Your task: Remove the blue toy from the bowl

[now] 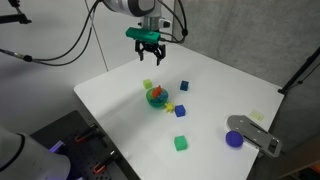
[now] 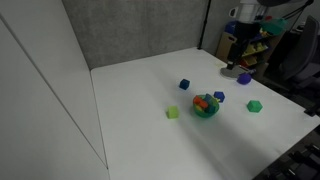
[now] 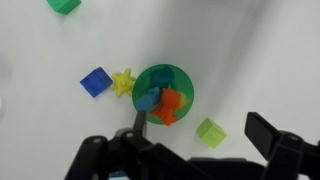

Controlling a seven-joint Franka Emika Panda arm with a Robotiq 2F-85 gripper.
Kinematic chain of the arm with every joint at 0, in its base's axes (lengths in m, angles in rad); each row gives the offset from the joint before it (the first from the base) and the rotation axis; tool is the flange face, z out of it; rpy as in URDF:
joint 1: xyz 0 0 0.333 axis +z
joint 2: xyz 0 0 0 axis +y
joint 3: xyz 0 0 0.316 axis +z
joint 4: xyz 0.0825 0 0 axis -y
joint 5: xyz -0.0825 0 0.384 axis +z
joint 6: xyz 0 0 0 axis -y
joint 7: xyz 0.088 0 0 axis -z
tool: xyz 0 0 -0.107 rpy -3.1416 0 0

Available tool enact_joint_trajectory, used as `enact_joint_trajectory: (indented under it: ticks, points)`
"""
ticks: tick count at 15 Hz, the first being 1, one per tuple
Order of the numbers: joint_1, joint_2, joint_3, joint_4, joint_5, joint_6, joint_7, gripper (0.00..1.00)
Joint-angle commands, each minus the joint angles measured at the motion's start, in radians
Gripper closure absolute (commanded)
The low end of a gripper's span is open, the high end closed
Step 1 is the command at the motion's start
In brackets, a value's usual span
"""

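Note:
The light-blue toy's raised end [image 1: 163, 92] [image 3: 143, 103] in the green bowl, beside the orange toy, is the next spot my gripper will go to and close on.
The green bowl [image 3: 178, 77] sits near the middle of the white table and shows in both exterior views [image 1: 156, 98] [image 2: 206, 107]. In the wrist view, the light-blue toy [image 3: 148, 98] lies in the bowl next to an orange toy [image 3: 171, 105]. My gripper [image 3: 197, 116] is open and empty. It hangs well above the table, behind the bowl in an exterior view [image 1: 148, 46]. One finger shows over the bowl's edge in the wrist view.
A yellow star [image 3: 123, 82] and a dark blue cube [image 3: 95, 82] lie beside the bowl. A yellow-green cube [image 3: 209, 131] lies between my fingers in the wrist view. Another blue cube [image 1: 183, 85], a green cube [image 1: 181, 143] and a purple round object [image 1: 234, 139] lie farther off.

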Motion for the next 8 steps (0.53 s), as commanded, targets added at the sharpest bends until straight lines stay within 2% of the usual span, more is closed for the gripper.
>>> enact_joint_trajectory:
  ticks: [1,8]
  points:
    - [-0.010,0.049,0.007,0.010,-0.018,0.046,0.023,0.00]
    - [-0.019,0.204,0.008,0.056,-0.022,0.162,0.014,0.00]
